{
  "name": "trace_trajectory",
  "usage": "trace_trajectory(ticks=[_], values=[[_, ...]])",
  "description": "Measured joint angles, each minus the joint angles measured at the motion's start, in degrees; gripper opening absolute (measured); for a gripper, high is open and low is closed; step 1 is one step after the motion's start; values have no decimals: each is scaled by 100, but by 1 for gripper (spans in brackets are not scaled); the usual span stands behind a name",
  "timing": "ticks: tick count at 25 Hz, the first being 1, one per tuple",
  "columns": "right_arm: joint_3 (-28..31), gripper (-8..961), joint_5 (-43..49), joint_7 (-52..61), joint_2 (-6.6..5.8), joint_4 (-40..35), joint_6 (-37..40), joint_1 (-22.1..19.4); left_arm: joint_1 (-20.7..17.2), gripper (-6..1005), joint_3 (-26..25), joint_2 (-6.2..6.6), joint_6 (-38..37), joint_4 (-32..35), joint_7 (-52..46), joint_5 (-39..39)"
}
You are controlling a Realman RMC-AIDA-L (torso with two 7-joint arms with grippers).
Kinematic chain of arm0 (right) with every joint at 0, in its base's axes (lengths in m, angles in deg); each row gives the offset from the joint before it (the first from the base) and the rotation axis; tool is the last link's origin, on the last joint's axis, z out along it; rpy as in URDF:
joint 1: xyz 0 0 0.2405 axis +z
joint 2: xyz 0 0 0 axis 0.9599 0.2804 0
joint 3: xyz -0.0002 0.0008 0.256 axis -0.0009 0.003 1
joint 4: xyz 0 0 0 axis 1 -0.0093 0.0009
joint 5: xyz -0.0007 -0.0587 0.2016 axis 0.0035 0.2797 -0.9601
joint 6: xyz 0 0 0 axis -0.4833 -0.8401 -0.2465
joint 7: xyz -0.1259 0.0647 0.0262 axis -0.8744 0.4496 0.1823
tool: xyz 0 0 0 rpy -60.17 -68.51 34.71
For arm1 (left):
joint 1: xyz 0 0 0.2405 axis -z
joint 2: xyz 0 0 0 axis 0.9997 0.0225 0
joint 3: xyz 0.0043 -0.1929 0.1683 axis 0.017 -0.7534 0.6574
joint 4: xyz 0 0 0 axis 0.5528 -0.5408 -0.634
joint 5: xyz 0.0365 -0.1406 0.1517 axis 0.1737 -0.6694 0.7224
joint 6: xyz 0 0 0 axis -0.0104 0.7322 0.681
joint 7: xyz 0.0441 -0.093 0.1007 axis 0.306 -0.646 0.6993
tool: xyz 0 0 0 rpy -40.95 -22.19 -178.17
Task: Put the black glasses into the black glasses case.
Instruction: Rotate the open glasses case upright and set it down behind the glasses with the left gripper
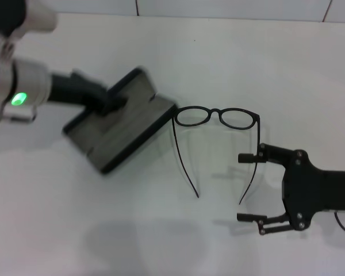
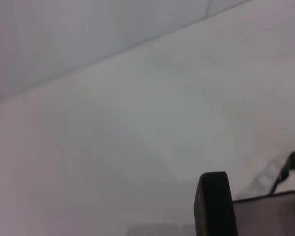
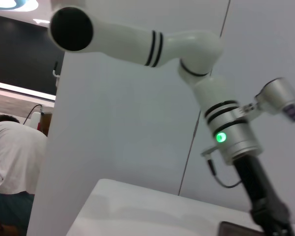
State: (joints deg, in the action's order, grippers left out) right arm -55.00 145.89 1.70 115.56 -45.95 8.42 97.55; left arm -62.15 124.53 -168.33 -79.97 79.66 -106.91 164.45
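My left gripper needs to let go of the black glasses case at the table spot (image 1: 223, 114) around the bridge of the black glasses.
The black glasses case (image 1: 123, 129) is held open above the white table, left of centre, grey lining up. My left gripper (image 1: 108, 103) reaches in from the left and is shut on the case near its hinge. A black finger (image 2: 214, 204) and the lining (image 2: 273, 216) show in the left wrist view. The black glasses (image 1: 217, 117) lie unfolded just right of the case, temple arms pointing toward me. My right gripper (image 1: 241, 187) is open above the table, and in the head view its fingers straddle the end of the right temple arm (image 1: 250, 172).
The white table (image 1: 132, 230) meets a pale wall at the back. In the right wrist view my left arm (image 3: 231, 132) stands over a corner of the case (image 3: 236, 228), and a person in a white shirt (image 3: 14, 152) sits beyond the wall's edge.
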Motion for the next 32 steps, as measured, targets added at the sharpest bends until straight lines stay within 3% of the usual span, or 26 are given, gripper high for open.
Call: trace_trajectory(ticks=[7, 12, 19, 25, 32], values=[[-44, 870, 0, -255, 45, 304, 92, -43, 1020, 197, 397, 0, 1064, -646, 999, 87], [-35, 870, -37, -437, 48, 514, 200, -98, 1699, 197, 1302, -9, 2207, -1273, 1640, 379], [-36, 869, -43, -499, 47, 567, 239, -182, 2405, 196, 2147, -38, 2314, -1646, 1663, 416], [-43, 869, -30, -567, 45, 572, 240, -204, 2655, 196, 2772, -81, 2180, -1658, 1522, 398], [-17, 869, -26, -609, 25, 581, 240, -254, 2642, 215, 3053, -88, 2043, -1560, 1399, 203]])
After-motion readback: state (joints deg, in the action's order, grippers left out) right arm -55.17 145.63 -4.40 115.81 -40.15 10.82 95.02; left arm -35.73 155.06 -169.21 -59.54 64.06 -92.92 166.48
